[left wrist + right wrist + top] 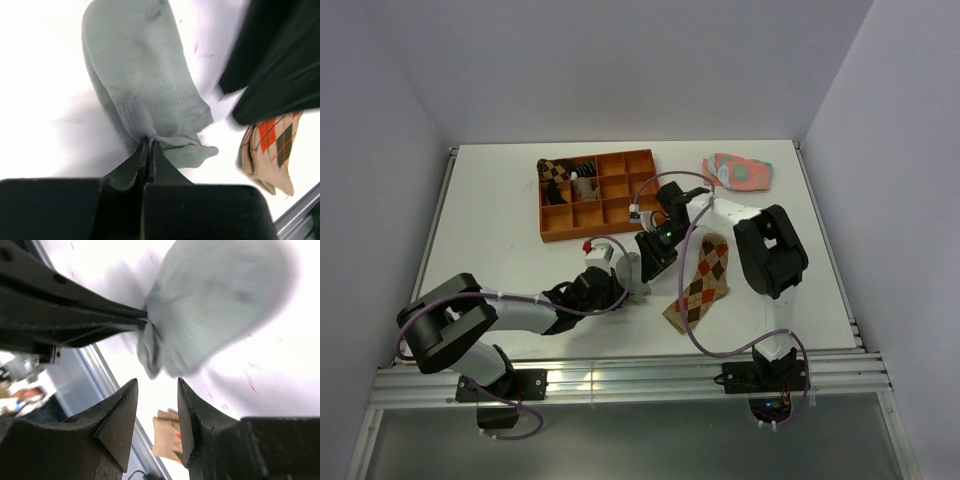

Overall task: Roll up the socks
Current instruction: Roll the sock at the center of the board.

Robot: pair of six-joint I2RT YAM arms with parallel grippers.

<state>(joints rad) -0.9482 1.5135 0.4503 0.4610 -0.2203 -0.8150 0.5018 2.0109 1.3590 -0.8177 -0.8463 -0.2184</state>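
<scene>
I should pinch the cuff's loose end (198,155) with my right gripper before my left gripper opens, since my left gripper is bunching up the grey sock's ribbed cuff.
The plain grey sock (145,85) lies flat on the white table. My left gripper (149,142) is shut on its ribbed cuff edge, bunching the fabric there. From above, this sock (632,270) is mostly hidden between the two grippers at mid-table. My right gripper (157,382) hangs open just above the grey sock (220,305), with nothing between its fingers. It faces the left gripper's fingers (100,320). The tan argyle sock (703,280) lies stretched out to the right, apart from both grippers. Its end (270,150) shows in the left wrist view.
An orange divided tray (620,160) with rolled socks in its left cells stands at the back. Pink-and-green socks (740,172) lie at the back right. The table's metal front rail (620,375) runs close in front of the argyle sock.
</scene>
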